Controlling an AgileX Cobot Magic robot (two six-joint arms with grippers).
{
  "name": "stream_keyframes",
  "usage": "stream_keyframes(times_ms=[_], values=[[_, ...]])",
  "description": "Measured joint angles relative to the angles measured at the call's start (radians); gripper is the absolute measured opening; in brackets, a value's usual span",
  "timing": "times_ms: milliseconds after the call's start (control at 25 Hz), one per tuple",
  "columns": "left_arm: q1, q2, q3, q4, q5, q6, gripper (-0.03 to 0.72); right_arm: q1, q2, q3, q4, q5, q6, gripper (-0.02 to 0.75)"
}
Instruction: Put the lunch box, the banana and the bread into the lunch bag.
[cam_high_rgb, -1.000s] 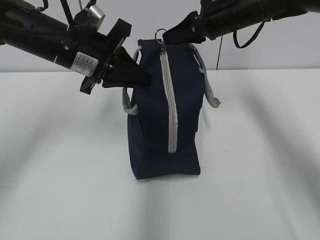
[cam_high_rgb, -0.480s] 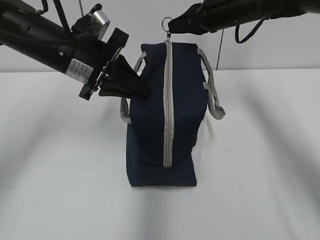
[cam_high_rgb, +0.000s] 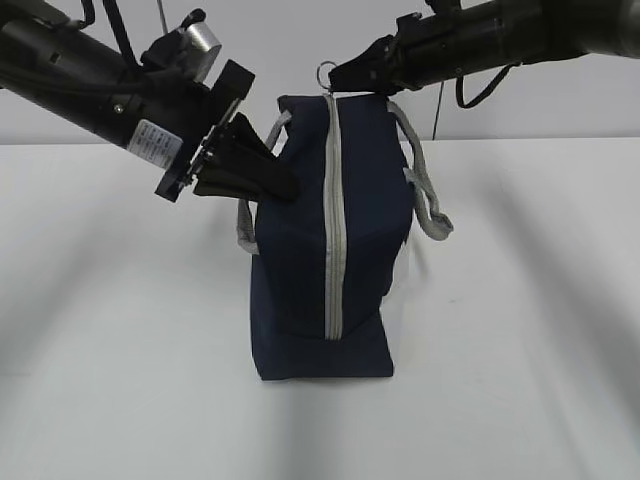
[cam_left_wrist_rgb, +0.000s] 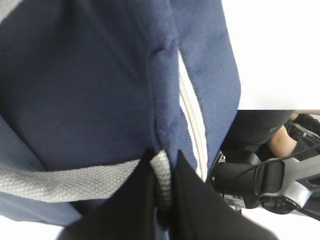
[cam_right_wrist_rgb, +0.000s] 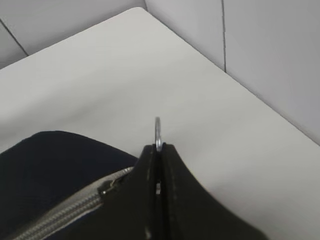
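Observation:
The lunch bag's side is in my left gripper well below the ring pull, so that gripper should take the bag's top corner (cam_high_rgb: 297, 106) before my right gripper pulls the zipper further.
The navy lunch bag (cam_high_rgb: 300, 250) stands upright on the white table, its grey zipper (cam_high_rgb: 333, 220) running shut down the facing side. My left gripper (cam_high_rgb: 287, 187) is shut on the bag's grey webbing handle (cam_left_wrist_rgb: 161, 172), high on the bag's left side. The left wrist view shows the webbing pinched between the black fingers (cam_left_wrist_rgb: 135, 210). My right gripper (cam_high_rgb: 338, 76) is shut on the metal ring pull (cam_high_rgb: 325, 71) at the bag's top, and the ring (cam_right_wrist_rgb: 158, 131) sticks out past the closed tips. The lunch box, banana and bread are out of view.
The white table (cam_high_rgb: 520, 360) stretches around the bag, with a pale wall behind. The bag's other grey handle (cam_high_rgb: 428, 205) hangs loose on the right side. Both arms come in from the upper corners above the bag.
The bag has turned so the zipper line runs straight, and its base has shifted slightly left. The right gripper rose with the ring pull, then came back down. The left gripper kept its hold.

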Motion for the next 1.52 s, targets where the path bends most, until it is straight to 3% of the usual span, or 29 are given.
stream_keyframes(times_ms=[440,880,960,1200,1360,1520], values=[[-0.016,-0.012,-0.002,0.072,0.003,-0.005,0.026,0.000,0.133,-0.198,-0.003,0.066,-0.012,-0.016],[-0.009,-0.012,-0.002,0.083,0.015,-0.027,0.037,-0.020,0.177,-0.252,-0.026,0.137,0.004,-0.016],[0.005,-0.014,-0.002,0.083,0.025,-0.051,0.095,-0.032,0.177,-0.277,-0.026,0.186,-0.006,-0.016],[0.060,-0.020,-0.020,0.036,0.037,-0.122,0.494,-0.045,0.177,-0.312,-0.045,0.240,-0.036,-0.016],[0.074,-0.020,-0.074,-0.016,0.005,-0.186,0.550,-0.045,0.179,-0.312,-0.076,0.242,-0.045,-0.016],[0.074,-0.016,-0.130,-0.022,-0.107,-0.247,0.504,-0.045,0.179,-0.312,-0.106,0.243,-0.049,-0.016]])
